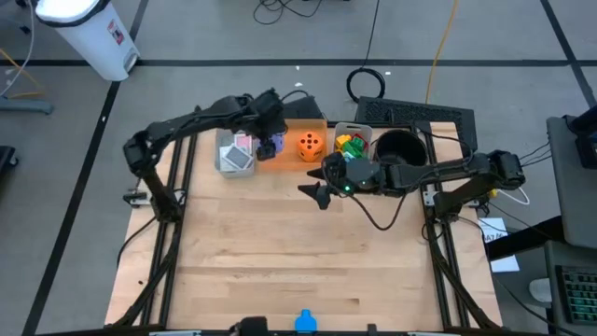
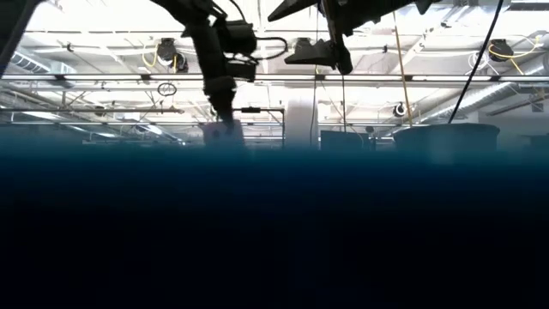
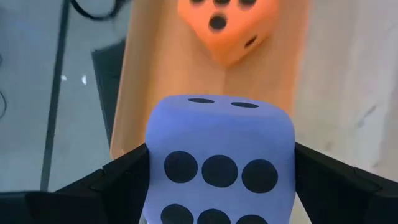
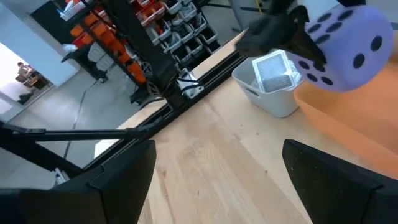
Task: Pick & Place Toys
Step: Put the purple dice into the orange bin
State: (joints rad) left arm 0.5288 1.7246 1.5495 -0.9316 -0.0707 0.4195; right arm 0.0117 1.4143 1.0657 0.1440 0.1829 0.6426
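I should next move my right gripper to the purple die's side (image 1: 282, 143) (image 4: 341, 70) facing the orange die and close it there.
My left gripper (image 1: 270, 142) is shut on a purple foam die (image 3: 217, 162) with dark pips, over the left end of the orange bin (image 1: 291, 149). An orange die (image 1: 311, 145) lies in that bin and also shows in the left wrist view (image 3: 227, 25). Several picture cards (image 1: 239, 154) lie in the grey bin (image 4: 273, 93) to the left. Small coloured bricks (image 1: 351, 145) lie in a bin right of the orange one. My right gripper (image 1: 319, 192) hovers open and empty over the table, in front of the bins. My left gripper pinches the purple die by two opposite sides (image 3: 155, 168) between its two fingers (image 3: 115, 183). The die is lifted clear of the orange bin, as the right wrist view (image 4: 348, 46) also shows.
A black round bowl (image 1: 401, 147) stands at the back right, next to the brick bin. A blue object (image 1: 305, 322) sits at the table's near edge. The wooden table (image 1: 280, 252) in front of the bins is bare.
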